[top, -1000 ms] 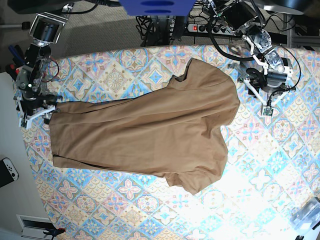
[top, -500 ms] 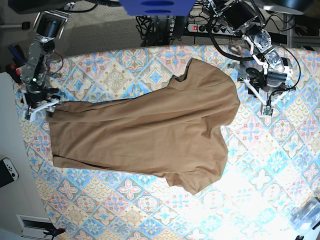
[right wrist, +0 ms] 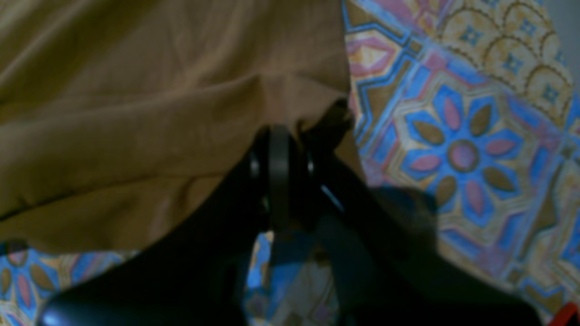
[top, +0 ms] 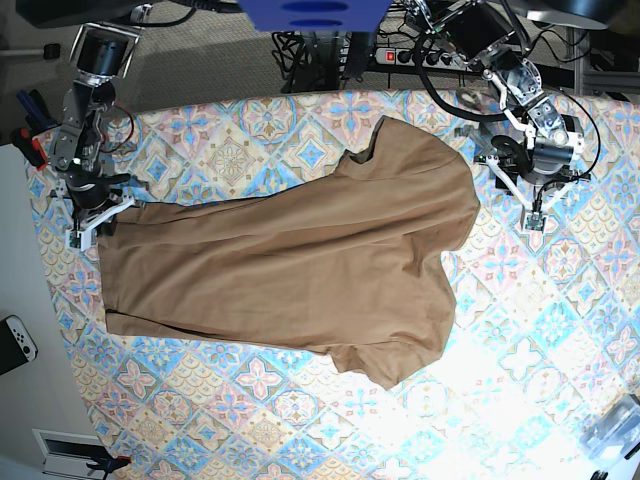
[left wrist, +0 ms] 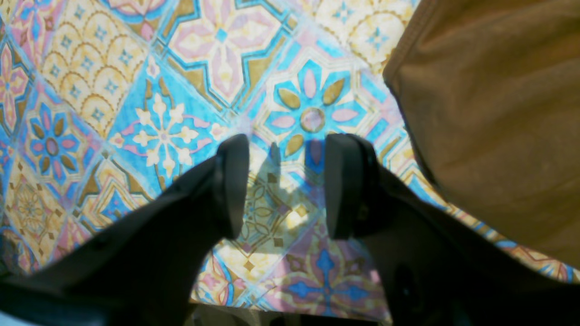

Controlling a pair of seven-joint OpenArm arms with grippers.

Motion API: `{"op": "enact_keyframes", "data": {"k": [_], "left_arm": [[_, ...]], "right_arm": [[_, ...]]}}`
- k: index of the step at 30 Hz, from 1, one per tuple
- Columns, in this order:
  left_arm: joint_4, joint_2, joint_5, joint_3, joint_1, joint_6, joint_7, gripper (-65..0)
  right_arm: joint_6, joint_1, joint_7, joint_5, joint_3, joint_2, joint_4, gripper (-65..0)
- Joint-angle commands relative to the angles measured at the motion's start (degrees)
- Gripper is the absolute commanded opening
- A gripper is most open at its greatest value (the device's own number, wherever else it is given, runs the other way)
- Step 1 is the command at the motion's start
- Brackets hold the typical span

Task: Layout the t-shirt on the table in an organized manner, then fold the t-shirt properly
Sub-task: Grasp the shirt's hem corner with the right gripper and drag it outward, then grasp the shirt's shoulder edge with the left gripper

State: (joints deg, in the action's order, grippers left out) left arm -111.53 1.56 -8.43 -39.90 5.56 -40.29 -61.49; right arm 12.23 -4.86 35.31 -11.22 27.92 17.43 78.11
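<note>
My left gripper is above the tablecloth next to the t-shirt, so it should take hold of the t-shirt's shoulder edge (top: 458, 157) while my right gripper holds the t-shirt's hem.
The tan-brown t-shirt (top: 290, 260) lies spread across the table (top: 520, 330), hem toward the left and collar and sleeves toward the right. My right gripper (top: 97, 220) stands at the hem's far left corner. Up close its fingers (right wrist: 278, 172) are pressed together on the edge of the t-shirt (right wrist: 158, 90), which bunches at their tips. Beyond the shirt's right side, my left gripper (top: 518, 193) hovers with its fingers (left wrist: 233, 181) apart over bare tablecloth (left wrist: 158, 131) and nothing between them. The t-shirt (left wrist: 489, 113) lies just right of it, apart.
A power strip and cables (top: 400, 55) run behind the table's far edge. A black-and-white controller (top: 15, 340) lies off the table's left edge. A clear plastic item (top: 612, 428) sits at the near right corner.
My right gripper has shifted right onto the shirt's hem corner and gone from open to shut on it. The left arm and the shirt's body have stayed put.
</note>
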Motion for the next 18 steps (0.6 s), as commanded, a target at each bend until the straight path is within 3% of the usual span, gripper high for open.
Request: {"op": "enact_keyframes", "data": {"k": [1,7,15,18], "left_arm": [[-1.0,-0.3,0.2,0.0,-0.5,0.3,0.8,-38.2],[-1.0,-0.3,0.2,0.1,-0.4,0.3,0.8,-38.2],[-1.0,-0.3,0.2,0.2,-0.3,0.3,0.5,-38.2],[-1.0,-0.4,0.2,0.2,-0.3,0.3,0.6,-38.2]], "right_arm": [[-0.1,0.9,-1.5,-0.2,0.5,1.3,2.2,-65.0],[-0.1,-3.0,2.6,-0.5,0.5,1.1,10.6,-65.0],[-0.1,-8.5,9.0,-0.3,0.5,-4.7,18.1,-65.0],[-0.1,-10.6,10.4,-0.3,3.6,-6.6,21.2,-65.0]]}}
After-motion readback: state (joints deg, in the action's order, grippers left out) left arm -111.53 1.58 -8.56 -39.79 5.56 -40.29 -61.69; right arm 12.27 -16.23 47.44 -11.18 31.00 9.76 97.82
